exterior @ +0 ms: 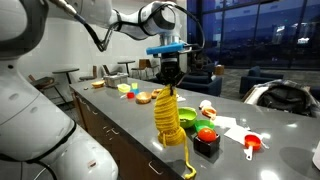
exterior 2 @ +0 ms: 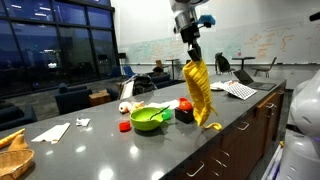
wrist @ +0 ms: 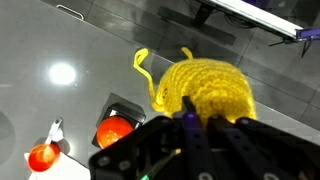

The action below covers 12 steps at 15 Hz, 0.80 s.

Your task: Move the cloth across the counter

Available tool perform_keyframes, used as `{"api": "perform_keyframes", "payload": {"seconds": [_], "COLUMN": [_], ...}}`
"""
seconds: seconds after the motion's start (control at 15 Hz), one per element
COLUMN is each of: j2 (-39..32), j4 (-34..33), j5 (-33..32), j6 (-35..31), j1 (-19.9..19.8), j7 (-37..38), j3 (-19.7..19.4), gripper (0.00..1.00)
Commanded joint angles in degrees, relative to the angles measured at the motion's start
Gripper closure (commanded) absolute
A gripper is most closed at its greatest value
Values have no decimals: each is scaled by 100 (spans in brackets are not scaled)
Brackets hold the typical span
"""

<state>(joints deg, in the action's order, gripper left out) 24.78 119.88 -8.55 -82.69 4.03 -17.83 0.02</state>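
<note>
Next, my gripper puts the yellow cloth down and lets go of it on the grey counter [exterior: 156, 134], between the green bowl and the front edge.
The yellow cloth [exterior: 165, 118] hangs from my gripper [exterior: 170, 84] above the grey counter [exterior: 120, 112]. Its thin strip trails down to the counter surface near the front edge. In an exterior view the cloth [exterior 2: 198, 92] dangles below the gripper [exterior 2: 191, 60], its tip touching the counter [exterior 2: 110, 145]. In the wrist view the cloth [wrist: 205, 88] bunches just beyond the dark fingers [wrist: 190, 122], which are shut on it.
A green bowl [exterior 2: 150, 119] and a black block with a red ball [exterior 2: 185, 109] sit beside the cloth. White paper sheets [exterior 2: 50, 131] lie further along. A keyboard-like item [exterior 2: 240, 90] lies near the far end. A red cup [exterior: 252, 143] stands on the counter.
</note>
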Motion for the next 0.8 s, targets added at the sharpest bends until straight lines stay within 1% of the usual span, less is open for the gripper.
{"api": "perform_keyframes", "payload": {"seconds": [0.0,0.4,0.73], "j2": [-587,-1605,-2279], "j4": [-155,-251,-466], "j5": [68,84,545], "j6": [86,31,-210], "j1": [213,335,290], "j7": [-261,-669,-1204], "j3": [71,223,301], "gripper": [99,99,99]}}
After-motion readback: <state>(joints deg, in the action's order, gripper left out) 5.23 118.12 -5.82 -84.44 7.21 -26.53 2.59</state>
